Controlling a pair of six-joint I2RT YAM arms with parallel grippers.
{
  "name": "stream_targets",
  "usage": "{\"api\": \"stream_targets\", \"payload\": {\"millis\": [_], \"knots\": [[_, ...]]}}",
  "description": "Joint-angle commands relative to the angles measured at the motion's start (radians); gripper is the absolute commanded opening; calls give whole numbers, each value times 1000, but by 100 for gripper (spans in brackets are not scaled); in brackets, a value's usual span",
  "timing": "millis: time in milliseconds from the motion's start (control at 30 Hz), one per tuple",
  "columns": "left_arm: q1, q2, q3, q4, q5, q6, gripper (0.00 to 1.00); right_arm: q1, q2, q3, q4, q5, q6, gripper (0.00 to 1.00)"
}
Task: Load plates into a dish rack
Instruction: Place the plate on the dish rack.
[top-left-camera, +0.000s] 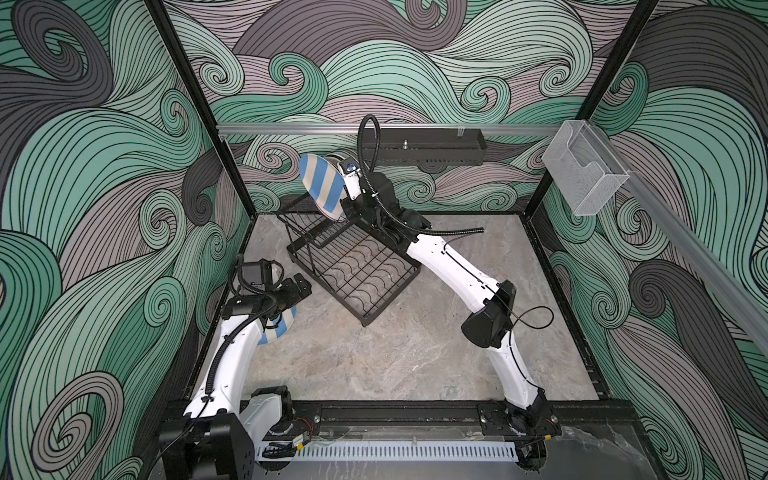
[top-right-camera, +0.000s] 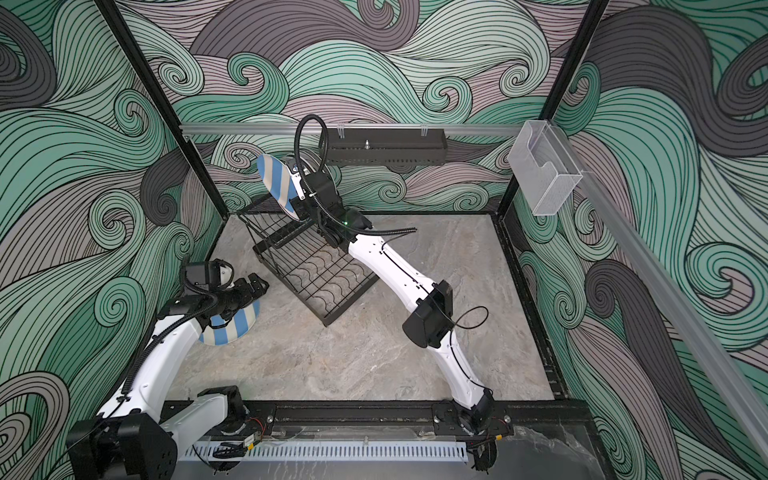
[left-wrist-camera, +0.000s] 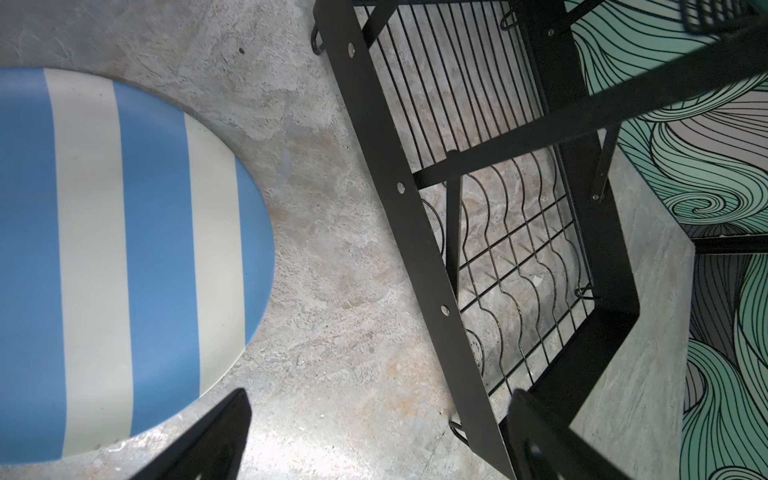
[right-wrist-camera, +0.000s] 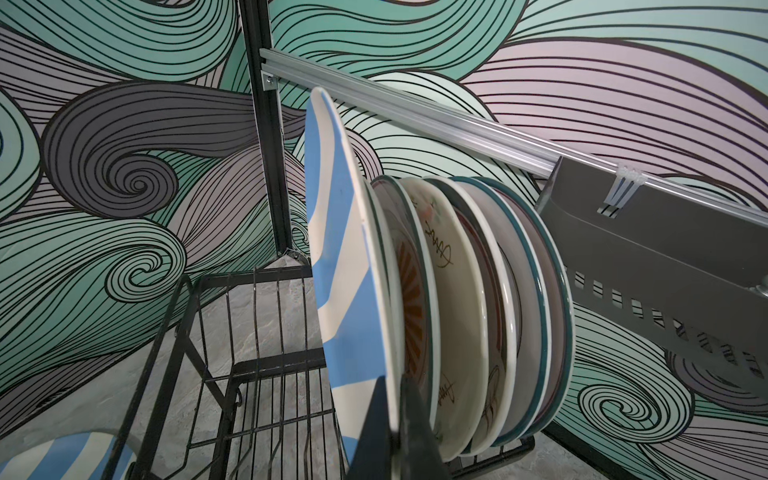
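My right gripper is to release the blue-and-cream striped plate, now upright over the raised shelf, on the raised shelf (top-left-camera: 328, 218) beside the row of standing plates.
My right gripper (right-wrist-camera: 395, 376) is shut on the rim of a blue-and-cream striped plate (right-wrist-camera: 340, 270), holding it upright over the raised shelf of the black wire dish rack (top-left-camera: 327, 286). Both top views show this held plate (top-left-camera: 322, 189) (top-right-camera: 276, 183) at the rack's far end. Right beside it, several plates (right-wrist-camera: 478, 291) stand on edge in the shelf's slots. A second striped plate (top-left-camera: 276, 328) (left-wrist-camera: 124, 257) lies flat on the table at the left, partly under my left arm. My left gripper (left-wrist-camera: 382, 415) hangs open and empty above the table between that plate and the rack (left-wrist-camera: 399, 187).
A black perforated tray (top-left-camera: 432, 147) hangs on the aluminium rail along the back wall, close behind the standing plates. A whitish-grey mesh box (top-left-camera: 586, 170) is fixed to the right wall rail. The rack's lower grid with wavy wires (top-right-camera: 328, 278) holds nothing.
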Motion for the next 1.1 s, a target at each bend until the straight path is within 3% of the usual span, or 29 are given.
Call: {"api": "stream_targets", "payload": {"millis": [0, 1067], "knots": [[7, 0, 11, -14, 5, -2, 99, -3, 5, 52, 73, 28, 8, 0], [7, -1, 2, -22, -33, -18, 99, -8, 142, 143, 21, 8, 27, 1]]}}
